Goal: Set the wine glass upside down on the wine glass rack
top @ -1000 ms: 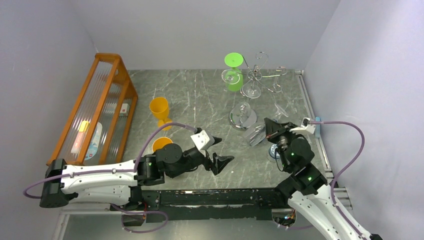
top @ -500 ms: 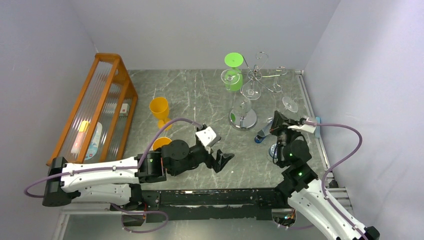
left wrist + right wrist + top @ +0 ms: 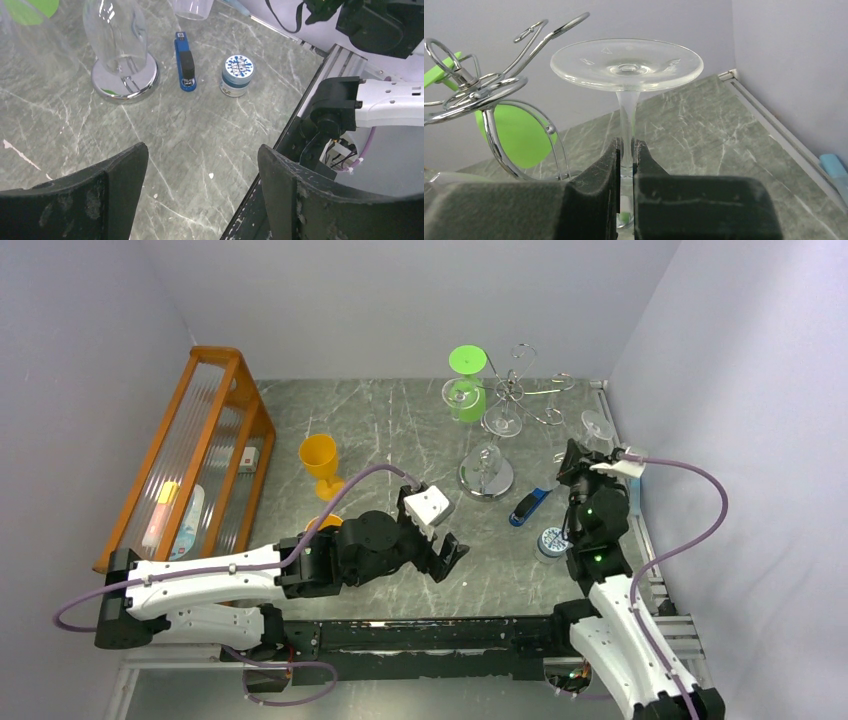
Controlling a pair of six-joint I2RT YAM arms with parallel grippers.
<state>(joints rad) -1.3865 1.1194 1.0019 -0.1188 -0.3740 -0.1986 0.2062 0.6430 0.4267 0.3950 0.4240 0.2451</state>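
Observation:
The robot's right gripper needs to release the clear wine glass on the rack's empty curled arm (image 3: 553, 412) (image 3: 479, 101) nearest that gripper.
My right gripper (image 3: 626, 150) is shut on the stem of a clear wine glass (image 3: 626, 65), held upside down with its round foot on top. In the top view the gripper (image 3: 574, 462) sits at the right edge and the glass foot (image 3: 597, 426) shows just right of the chrome wine glass rack (image 3: 513, 390). The rack's curled arms (image 3: 489, 90) lie left of the glass, apart from it. A green glass (image 3: 467, 380) and two clear glasses (image 3: 502, 422) hang on the rack. My left gripper (image 3: 200, 165) is open and empty above the table's near middle (image 3: 447, 558).
The rack's mirrored base (image 3: 486, 478) stands centre right. A blue stapler (image 3: 528, 506) and a small round tin (image 3: 551, 540) lie near the right arm. Two orange cups (image 3: 319, 458) stand left of centre. An orange slatted rack (image 3: 190, 455) is at the left wall.
My right gripper has lifted the clear glass off the table and carried it up and right, turning it foot up beside the rack. My left arm has shifted slightly right.

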